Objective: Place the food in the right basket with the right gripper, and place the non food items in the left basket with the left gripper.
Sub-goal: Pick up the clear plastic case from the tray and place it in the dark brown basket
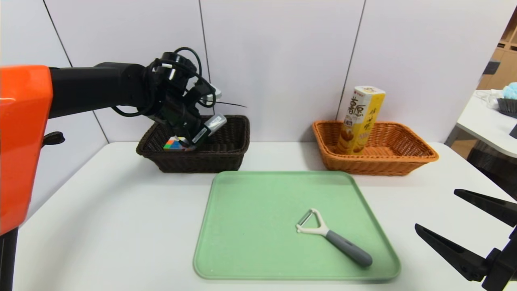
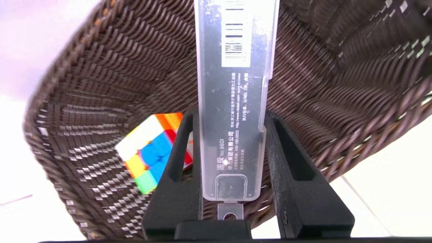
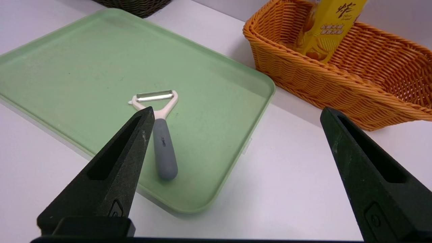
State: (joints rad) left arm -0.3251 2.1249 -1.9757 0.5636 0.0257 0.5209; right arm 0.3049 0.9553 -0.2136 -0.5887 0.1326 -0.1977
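My left gripper is to put down the translucent plastic case. It will let go of it above the dark brown basket's bottom, and it will drop beside the colourful puzzle cube (image 1: 215,148) (image 2: 208,83).
My left gripper (image 1: 194,137) is over the dark brown left basket (image 1: 226,155), shut on a long translucent plastic case (image 1: 210,126). In the left wrist view the case (image 2: 233,84) sits between both fingers of that gripper (image 2: 231,116), pointing into the basket (image 2: 101,67). A colourful puzzle cube (image 1: 174,144) (image 2: 148,152) lies inside this basket. A yellow snack box (image 1: 361,117) (image 3: 332,23) stands in the orange right basket (image 1: 404,155) (image 3: 303,77). A peeler (image 1: 335,238) (image 3: 163,145) with a grey handle lies on the green tray (image 1: 250,226). My right gripper (image 1: 438,209) (image 3: 237,111) hangs open and empty beside the tray's right edge.
The green tray (image 3: 84,60) lies in the middle of the white table, in front of both baskets. A second table with a dark bowl (image 1: 507,106) stands at the far right. A white wall runs close behind the baskets.
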